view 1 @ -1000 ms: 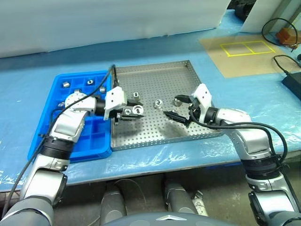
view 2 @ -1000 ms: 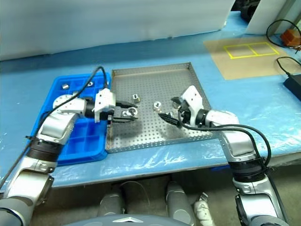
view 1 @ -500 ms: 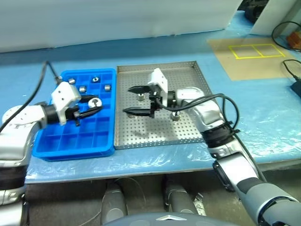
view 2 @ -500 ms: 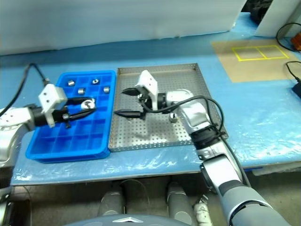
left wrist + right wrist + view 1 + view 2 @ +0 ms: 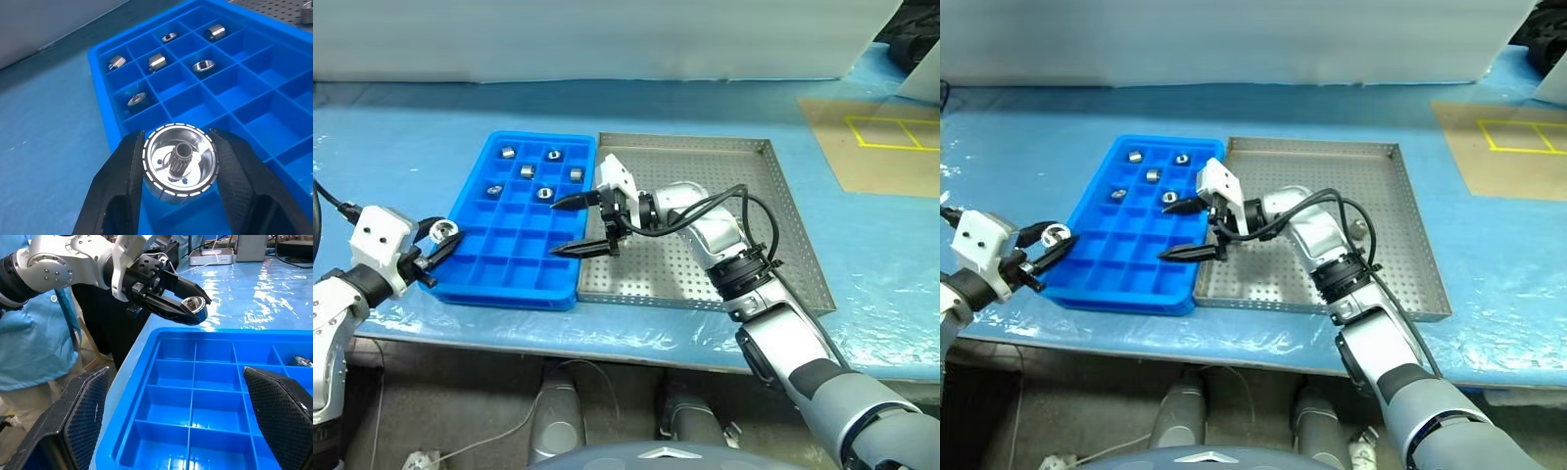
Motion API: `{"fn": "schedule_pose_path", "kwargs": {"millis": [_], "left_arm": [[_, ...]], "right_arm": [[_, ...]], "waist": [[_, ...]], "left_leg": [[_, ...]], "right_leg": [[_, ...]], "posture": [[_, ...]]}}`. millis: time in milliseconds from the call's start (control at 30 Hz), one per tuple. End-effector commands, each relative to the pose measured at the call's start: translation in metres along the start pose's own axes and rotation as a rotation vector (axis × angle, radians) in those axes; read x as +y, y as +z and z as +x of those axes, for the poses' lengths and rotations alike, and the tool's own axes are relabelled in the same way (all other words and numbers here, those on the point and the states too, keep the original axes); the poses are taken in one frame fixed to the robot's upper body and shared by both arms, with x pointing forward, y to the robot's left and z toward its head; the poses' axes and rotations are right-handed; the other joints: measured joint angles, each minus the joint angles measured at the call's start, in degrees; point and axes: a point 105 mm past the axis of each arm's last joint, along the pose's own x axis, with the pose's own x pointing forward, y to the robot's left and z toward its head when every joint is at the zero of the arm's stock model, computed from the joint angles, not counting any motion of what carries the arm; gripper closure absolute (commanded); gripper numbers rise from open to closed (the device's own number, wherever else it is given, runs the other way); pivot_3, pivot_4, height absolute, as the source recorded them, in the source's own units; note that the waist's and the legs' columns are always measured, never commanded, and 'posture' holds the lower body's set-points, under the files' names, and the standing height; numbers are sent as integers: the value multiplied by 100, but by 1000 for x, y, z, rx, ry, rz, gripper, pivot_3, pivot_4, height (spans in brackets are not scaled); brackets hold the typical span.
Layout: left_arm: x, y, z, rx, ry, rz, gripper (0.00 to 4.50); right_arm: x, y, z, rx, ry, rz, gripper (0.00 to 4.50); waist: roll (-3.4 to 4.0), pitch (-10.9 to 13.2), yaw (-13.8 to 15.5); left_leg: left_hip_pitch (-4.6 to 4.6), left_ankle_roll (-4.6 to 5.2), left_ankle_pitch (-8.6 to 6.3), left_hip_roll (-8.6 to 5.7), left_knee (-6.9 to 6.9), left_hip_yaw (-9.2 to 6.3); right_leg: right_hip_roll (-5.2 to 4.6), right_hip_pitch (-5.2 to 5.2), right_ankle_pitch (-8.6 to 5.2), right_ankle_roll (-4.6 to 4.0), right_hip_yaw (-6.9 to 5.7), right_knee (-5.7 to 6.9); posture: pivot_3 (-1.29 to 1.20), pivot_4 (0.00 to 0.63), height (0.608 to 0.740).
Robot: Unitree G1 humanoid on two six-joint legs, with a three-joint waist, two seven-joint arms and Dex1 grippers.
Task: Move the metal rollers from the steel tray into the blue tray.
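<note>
Next, my left gripper releases the metal roller in the outer-edge compartment (image 5: 466,237) (image 5: 162,148) just behind the near corner compartment of the blue tray.
My left gripper (image 5: 445,242) is shut on a shiny metal roller (image 5: 179,159) and holds it in the air at the left edge of the blue tray (image 5: 524,264). Several more metal rollers (image 5: 528,172) lie in the compartments at that tray's far end. To the right of the blue tray sits the steel tray (image 5: 744,176) with its perforated floor. My right gripper (image 5: 1173,230) is open and holds nothing. It points left, over the seam between the two trays, and its fingers (image 5: 83,416) stand wide over the blue compartments.
The trays rest on a table under a blue plastic cover (image 5: 401,147), and its front edge runs just below them. At the back right lies a brown mat with a yellow taped rectangle (image 5: 886,132). A person in blue clothing (image 5: 29,347) stands beyond the left gripper.
The camera has turned left. My left gripper carried the roller from the steel tray across the blue tray to its left edge. My right gripper swung left, from the steel tray's right part to the seam between the trays.
</note>
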Motion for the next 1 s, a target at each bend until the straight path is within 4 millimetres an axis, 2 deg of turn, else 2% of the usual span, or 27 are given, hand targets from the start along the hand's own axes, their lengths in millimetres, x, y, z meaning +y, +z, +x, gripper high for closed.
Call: {"fn": "schedule_pose_path", "kwargs": {"millis": [33, 133, 300, 667, 833, 933, 1000], "left_arm": [[6, -10, 1, 36, 67, 42, 2746], [13, -26, 4, 99, 120, 27, 2746], [14, -37, 16, 132, 134, 17, 2746], [-2, -36, 39, 103, 54, 7, 2746], [-4, -47, 41, 150, 37, 9, 2746], [2, -52, 41, 173, 66, 13, 1757], [-1, -43, 44, 135, 44, 27, 1113]], "right_arm": [[0, 11, 1, -17, 11, -44, 0], [-1, 10, -1, -11, 0, -41, 0], [-2, 7, -4, -3, -18, -34, 0], [-4, 7, -8, -1, -48, -34, 0], [-5, 5, -11, 4, -68, -27, 0], [-5, 4, -12, 6, -77, -28, 0], [-6, 4, -13, 8, -84, -29, 0]], "waist": [[0, 0, 8], [-1, 0, 7], [-3, -2, 9], [-3, -4, 1], [-4, -5, -17], [-4, -5, -47], [-5, -5, -88]], "left_leg": [[-1, -1, 6, 0, 0, 0], [-3, -4, 13, 0, -1, -1], [-3, -15, 26, -1, 0, -2], [-2, -23, 33, -6, 2, -2], [-2, -22, 34, -4, 1, -2], [-1, -23, 34, -4, 1, -2], [1, -23, 34, -4, 1, -2]], "right_leg": [[0, -6, -1, -2, 0, 10], [0, -14, -2, -3, 1, 19], [-2, -15, -2, -3, 1, 26], [-7, -14, -1, -3, 2, 30], [-3, -16, -1, -3, 3, 29], [-2, -16, -1, -3, 4, 30], [-1, -16, -1, -3, 5, 32]], "posture": [[308, 150, 740], [302, 150, 740], [287, 150, 740], [245, 150, 740], [235, 150, 740], [227, 150, 740], [222, 150, 740]]}}
